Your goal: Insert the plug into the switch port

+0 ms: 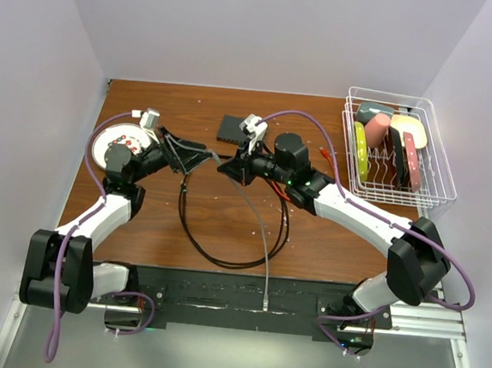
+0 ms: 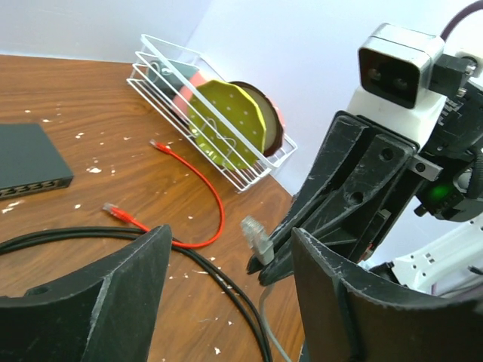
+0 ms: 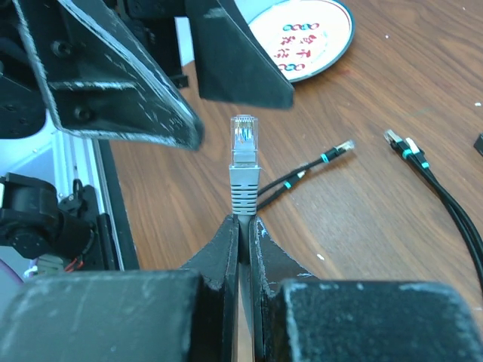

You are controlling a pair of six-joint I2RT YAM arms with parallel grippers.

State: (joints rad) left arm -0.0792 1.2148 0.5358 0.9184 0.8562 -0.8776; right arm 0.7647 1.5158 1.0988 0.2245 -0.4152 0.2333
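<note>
My right gripper is holding only the grey cable behind the plug's boot, so my left gripper needs to hold the plug while my right gripper takes its boot (image 3: 244, 192).
The plug (image 3: 244, 140), clear-tipped with a grey boot, stands up out of my right gripper (image 3: 243, 222), which is shut on the grey cable just behind it. In the left wrist view the plug (image 2: 256, 237) sits between the spread fingers of my left gripper (image 2: 230, 235), which is open and not touching it. From above, both grippers meet at mid table, left gripper (image 1: 198, 157) facing right gripper (image 1: 228, 170). The black switch (image 1: 233, 129) lies flat just behind them. Its port row (image 2: 23, 188) shows dimly along the near edge.
A wire rack (image 1: 439, 188) holding coloured dishes stands at the right. A white plate (image 1: 116, 147) lies far left. A black cable loop (image 1: 222, 255) and the grey cable (image 1: 266, 246) trail toward the front edge. A red cable (image 2: 207, 188) lies by the rack.
</note>
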